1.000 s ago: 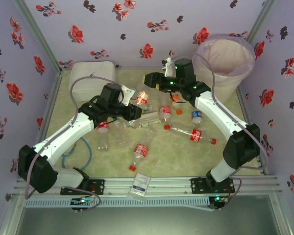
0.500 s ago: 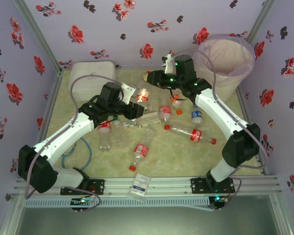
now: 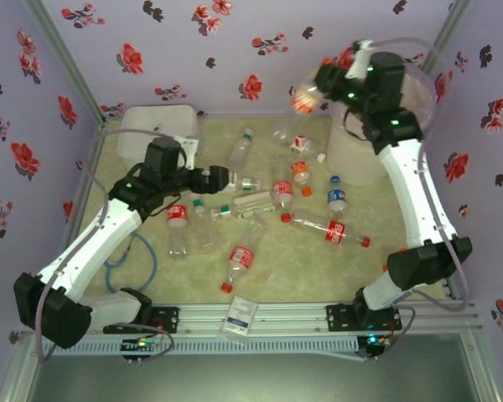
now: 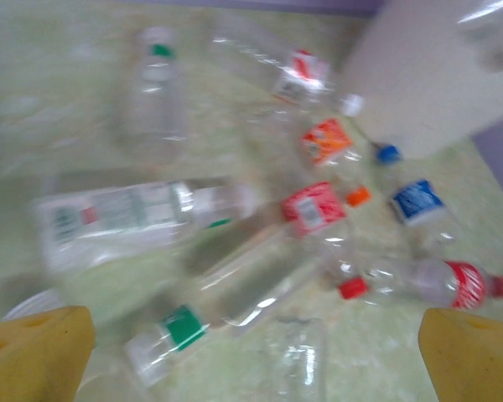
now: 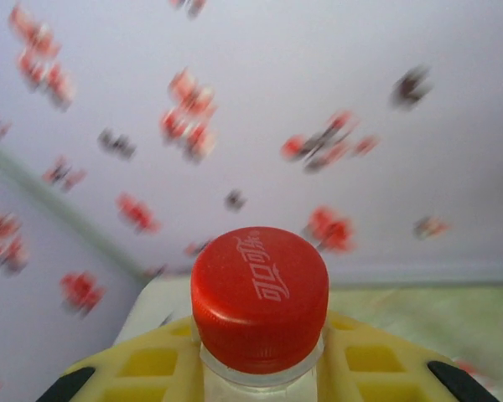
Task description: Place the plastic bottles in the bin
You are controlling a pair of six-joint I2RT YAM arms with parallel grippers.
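My right gripper is to carry the clear bottle into the opening of the pale translucent bin (image 3: 375,102). It will let go of the bottle inside there.
My right gripper (image 3: 317,90) is raised beside the bin's left rim, shut on a clear bottle (image 3: 302,104) with a red label. In the right wrist view its red cap (image 5: 260,295) stands between the yellow fingers (image 5: 151,364). The bin (image 3: 384,126), a big pale translucent bucket, stands at the back right. My left gripper (image 3: 228,179) hangs open and empty over the pile, its fingertips (image 4: 38,352) spread wide. Under it lie a green-capped bottle (image 4: 184,327), a white-labelled bottle (image 4: 126,213) and a red-labelled one (image 4: 314,209).
Several more bottles are scattered on the green mat, among them a blue-labelled one (image 3: 337,198), a long red-capped one (image 3: 327,228) and one near the front (image 3: 241,260). A white lidded box (image 3: 155,130) sits at the back left. A card (image 3: 243,314) rests on the front rail.
The right arm shut on the red-labelled bottle and swung it up from the table's middle to the bin's rim. The left gripper opened and drew back to the left.
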